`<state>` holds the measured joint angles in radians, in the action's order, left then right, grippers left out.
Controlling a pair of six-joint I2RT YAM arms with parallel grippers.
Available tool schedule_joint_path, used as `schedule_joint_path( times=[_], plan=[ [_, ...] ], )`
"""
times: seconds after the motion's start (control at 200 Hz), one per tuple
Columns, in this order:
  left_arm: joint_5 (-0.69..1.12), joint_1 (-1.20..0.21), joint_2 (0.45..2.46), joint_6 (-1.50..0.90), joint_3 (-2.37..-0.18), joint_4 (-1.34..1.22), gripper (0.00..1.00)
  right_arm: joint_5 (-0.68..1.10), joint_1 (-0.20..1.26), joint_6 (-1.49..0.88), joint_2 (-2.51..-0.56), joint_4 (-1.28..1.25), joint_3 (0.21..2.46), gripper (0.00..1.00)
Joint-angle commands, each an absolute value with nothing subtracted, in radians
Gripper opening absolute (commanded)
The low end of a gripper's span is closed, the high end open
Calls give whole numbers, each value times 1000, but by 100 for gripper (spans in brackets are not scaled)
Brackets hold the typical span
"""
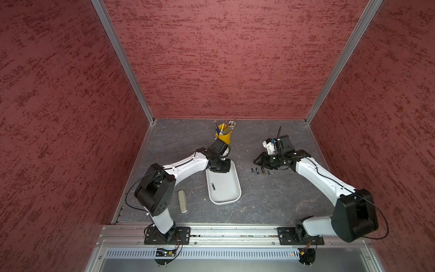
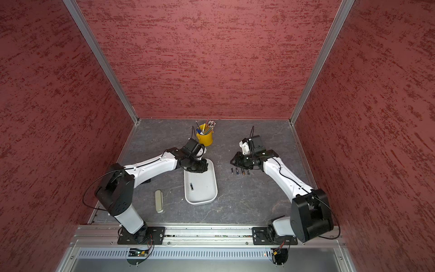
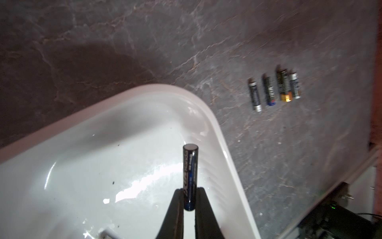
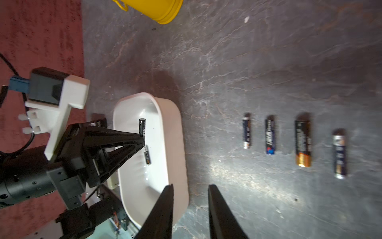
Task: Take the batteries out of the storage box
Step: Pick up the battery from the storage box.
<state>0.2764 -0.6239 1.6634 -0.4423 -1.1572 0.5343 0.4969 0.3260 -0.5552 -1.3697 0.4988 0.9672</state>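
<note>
The robot's right gripper will close on the loose end [image 1: 228, 159] [image 4: 142, 124] of the black-and-blue battery that the left gripper holds over the storage box.
The white storage box [image 1: 225, 202] [image 2: 200, 200] lies mid-table. My left gripper [image 3: 189, 189] [image 4: 142, 141] is over the box's far end, shut on the lower end of a black-and-blue battery [image 3: 190, 165] [image 4: 142, 125] that sticks out past the fingertips. Another battery [image 1: 213, 186] [image 2: 191, 186] [image 4: 147, 157] lies on the box floor. Several batteries [image 1: 260, 171] [image 2: 240, 171] [image 3: 268, 93] [image 4: 270, 134] lie in a row on the table to the right of the box. My right gripper [image 4: 190, 187] [image 1: 255, 162] hovers open and empty beyond that row.
A yellow pencil cup [image 1: 223, 136] [image 2: 205, 139] [image 4: 157, 10] stands behind the box, close to the left wrist. A slim beige case [image 1: 182, 200] [image 2: 159, 200] lies left of the box. Red walls close in three sides of the grey table [image 1: 270, 200].
</note>
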Motion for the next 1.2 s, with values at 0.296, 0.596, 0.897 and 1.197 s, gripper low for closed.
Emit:
schedule_joint_path(
  times=[0.296, 0.596, 0.897, 1.197],
  plan=[
    [676, -555, 1542, -822, -938, -8, 12, 591, 416, -913, -1403, 63, 1004, 33],
    [683, -547, 1541, -845, -930, -58, 12, 601, 450, -906, -1433, 62, 1021, 33],
    [681, -547, 1541, -840, -934, -58, 12, 587, 467, -886, -1439, 109, 1003, 33],
    [681, -546, 1545, -843, -937, -57, 12, 571, 480, -878, -1451, 114, 986, 32]
  ],
)
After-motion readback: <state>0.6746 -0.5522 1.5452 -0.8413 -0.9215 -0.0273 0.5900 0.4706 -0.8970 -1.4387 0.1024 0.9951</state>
